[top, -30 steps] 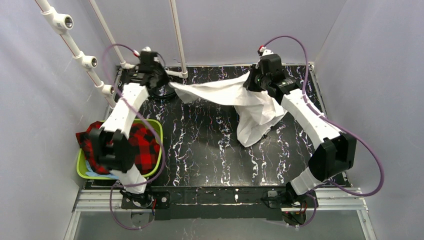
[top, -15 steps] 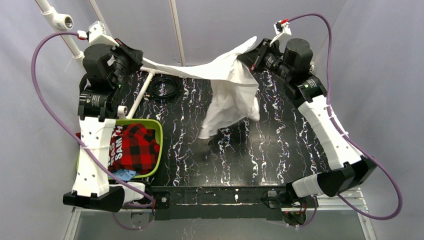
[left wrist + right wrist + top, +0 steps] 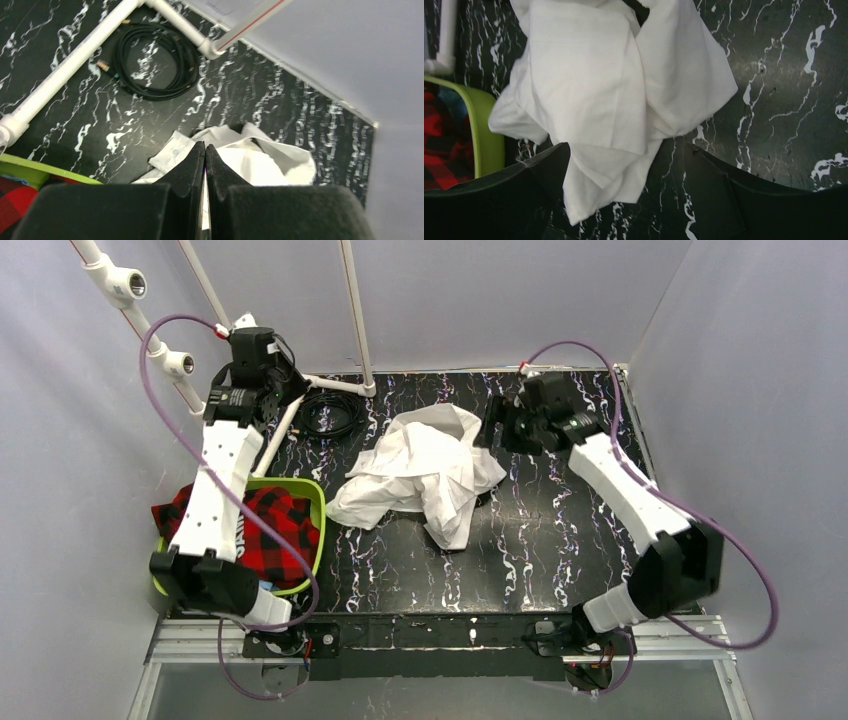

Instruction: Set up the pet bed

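Next, I move my right gripper to the near-side flap [image 3: 454, 537] [image 3: 608, 190] of the white cloth, which sticks out toward the front edge of the table, and close it there.
A white cloth [image 3: 420, 472] lies crumpled in a heap mid-table, free of both grippers. To its left stands the lime-green pet bed tub [image 3: 316, 502] with red plaid fabric [image 3: 283, 532] inside. My left gripper [image 3: 278, 383] hovers at the back left, shut and empty. From the left wrist view its fingertips [image 3: 205, 150] press together, with the cloth [image 3: 270, 165] lower down beyond them. My right gripper [image 3: 492, 432] is open beside the cloth's right edge. Seen from the right wrist, the gripper [image 3: 624, 167] straddles a loose cloth [image 3: 594, 85] corner without pinching it.
A coiled black cable [image 3: 330, 415] lies at the back left beside a white pipe frame [image 3: 285, 425] that rises along the back wall. A blue item [image 3: 262, 589] peeks out at the tub's near edge. Grey walls close in on three sides.
The cloth was held up, stretched between both grippers. It now lies in a heap on the table. My right gripper has opened, and that arm has dropped lower, as has the left.
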`<act>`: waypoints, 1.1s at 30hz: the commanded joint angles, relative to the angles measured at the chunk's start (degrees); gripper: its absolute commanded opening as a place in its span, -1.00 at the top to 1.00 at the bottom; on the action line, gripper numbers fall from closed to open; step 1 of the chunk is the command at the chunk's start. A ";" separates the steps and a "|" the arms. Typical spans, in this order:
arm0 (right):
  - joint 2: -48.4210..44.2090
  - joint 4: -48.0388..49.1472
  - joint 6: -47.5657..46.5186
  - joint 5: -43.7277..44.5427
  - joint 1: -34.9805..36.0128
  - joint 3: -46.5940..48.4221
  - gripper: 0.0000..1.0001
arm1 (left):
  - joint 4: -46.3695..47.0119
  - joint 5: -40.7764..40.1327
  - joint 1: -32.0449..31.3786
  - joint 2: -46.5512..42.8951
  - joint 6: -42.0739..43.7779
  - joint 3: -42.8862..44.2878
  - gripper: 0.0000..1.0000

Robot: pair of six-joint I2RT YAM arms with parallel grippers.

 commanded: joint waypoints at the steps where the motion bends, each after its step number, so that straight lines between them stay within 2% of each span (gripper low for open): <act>1: -13.60 7.06 -8.22 -5.33 1.68 -12.53 -0.86 | -3.18 -4.07 0.68 3.54 -0.55 3.72 1.00; 3: -16.58 10.79 -8.45 -8.46 3.61 -19.57 -0.87 | -2.65 -2.21 0.69 4.75 0.04 3.89 1.00; 5: -18.27 13.43 -5.62 -7.94 6.47 -24.75 -0.86 | -2.50 2.81 0.72 5.24 1.33 2.22 0.96; 8: -20.49 16.84 -2.90 -3.29 13.01 -29.88 -0.85 | -0.31 12.98 0.77 4.82 1.60 -4.45 0.16; 9: -21.27 18.91 -3.74 -0.71 16.57 -31.51 -0.85 | 1.24 16.47 0.65 4.68 0.87 -8.58 -0.05; 11: -21.35 23.56 -6.36 6.47 23.26 -34.62 -0.85 | 6.64 22.54 0.07 4.47 -1.05 -14.49 -0.32; 16: -13.97 33.22 -6.03 10.09 29.43 -35.84 -0.76 | 11.08 23.94 -1.83 5.41 -2.28 -21.12 -0.54; 18: -12.01 36.07 -2.26 16.13 30.76 -36.05 -0.69 | 10.40 23.40 -1.87 5.62 -2.36 -22.00 -0.58; 20: -11.43 37.54 2.50 24.57 31.07 -36.85 -0.47 | 9.93 23.29 -1.87 5.45 -2.60 -22.71 -0.62; 21: -11.55 37.76 3.16 28.22 31.08 -36.92 -0.12 | 9.71 23.48 -1.87 5.26 -3.17 -23.06 -0.63; 22: -11.86 36.35 3.49 32.12 31.08 -35.78 0.37 | 9.42 23.72 -1.91 5.06 -3.92 -23.38 -0.64; 23: -12.08 32.91 2.99 36.42 31.08 -33.85 0.72 | 8.97 23.58 -2.06 4.86 -4.96 -23.83 -0.64; 24: -12.17 28.67 2.08 41.24 31.03 -31.73 0.95 | 8.48 23.33 -2.31 4.80 -6.18 -24.27 -0.65; 27: -12.57 19.39 -3.75 50.10 30.62 -26.30 0.97 | 6.60 20.32 -4.23 5.47 -9.96 -26.15 -0.66; 30: -13.63 18.66 -11.53 50.63 29.89 -25.75 0.97 | 6.32 18.04 -6.22 8.05 -13.19 -27.54 -0.67; 33: -13.61 19.43 -14.68 49.39 29.31 -26.53 0.97 | 8.77 17.52 -7.34 11.54 -15.47 -28.26 -0.70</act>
